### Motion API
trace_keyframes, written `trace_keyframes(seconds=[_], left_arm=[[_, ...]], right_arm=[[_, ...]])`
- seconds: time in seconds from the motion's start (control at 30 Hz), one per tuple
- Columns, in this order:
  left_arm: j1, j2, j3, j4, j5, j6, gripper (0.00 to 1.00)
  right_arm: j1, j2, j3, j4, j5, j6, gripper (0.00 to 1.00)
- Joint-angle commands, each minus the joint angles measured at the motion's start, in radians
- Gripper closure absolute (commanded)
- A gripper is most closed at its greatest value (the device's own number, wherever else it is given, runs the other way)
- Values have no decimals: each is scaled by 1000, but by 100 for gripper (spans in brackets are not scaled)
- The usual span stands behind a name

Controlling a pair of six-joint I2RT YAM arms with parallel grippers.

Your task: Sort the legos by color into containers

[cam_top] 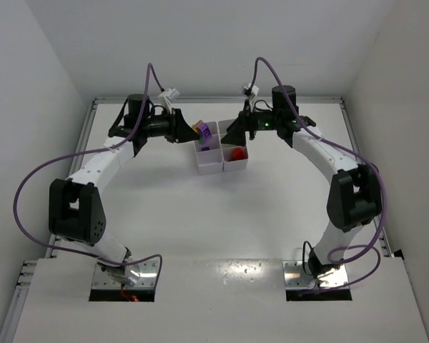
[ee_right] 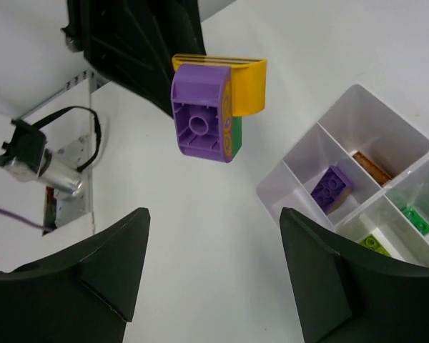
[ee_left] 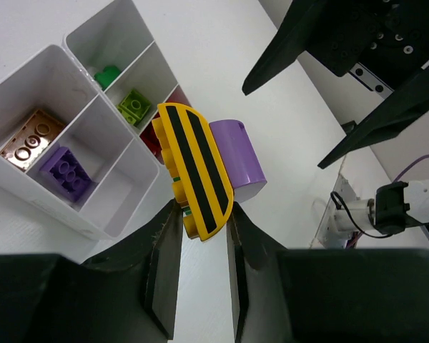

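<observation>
My left gripper is going to release the yellow brick in the empty near compartment (cam_top: pixel 210 161) (ee_left: pixel 121 190) next to the purple brick of the white tray.
My left gripper (ee_left: pixel 204 221) is shut on a joined lego cluster: a yellow brick with black stripes (ee_left: pixel 193 168), a purple brick (ee_left: pixel 236 153) and a green brick. It holds the cluster in the air beside the white six-compartment tray (ee_left: pixel 28 196). In the top view the left gripper (cam_top: pixel 184 133) and the cluster (cam_top: pixel 199 129) are at the tray's (cam_top: pixel 209 170) far left corner. My right gripper (ee_right: pixel 213 214) is open and empty, facing the cluster (ee_right: pixel 202 118) from the other side; in the top view the right gripper (cam_top: pixel 232 132) is over the tray's far end.
The tray holds a brown brick (ee_left: pixel 32 139), a purple brick (ee_left: pixel 68 171), a green brick (ee_left: pixel 107 73), a lime brick (ee_left: pixel 134 106) and a red brick (cam_top: pixel 236 152). The table's raised edges and white walls close in the back and sides.
</observation>
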Motion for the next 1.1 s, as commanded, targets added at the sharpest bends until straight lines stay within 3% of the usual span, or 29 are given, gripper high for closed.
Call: trace_keyframes(seconds=[0.0,0.1,0.57,0.67,0.7,0.8,1.07], left_arm=[[-27,-3,33,38,-35,-12,100],[-51,-3,53,15,-83,-2,100],[-114,-3,103,-39,-163,68,100],[-114,-3,103,-39,-172,68,100],[-114,-3,103,-39,-172,68,100],[-114,-3,103,-39,-172,68,100],[-88,-35,74,-59,-291,55,100]], right_arm=[[47,-20,98,-35,114,-7,26],[71,30,199,-149,189,-34,26],[122,52,200,-145,309,-73,26],[122,52,189,-124,286,-73,51],[122,52,189,-113,286,-73,64],[122,52,177,-104,276,-73,81],[93,-13,126,-93,285,-95,98]])
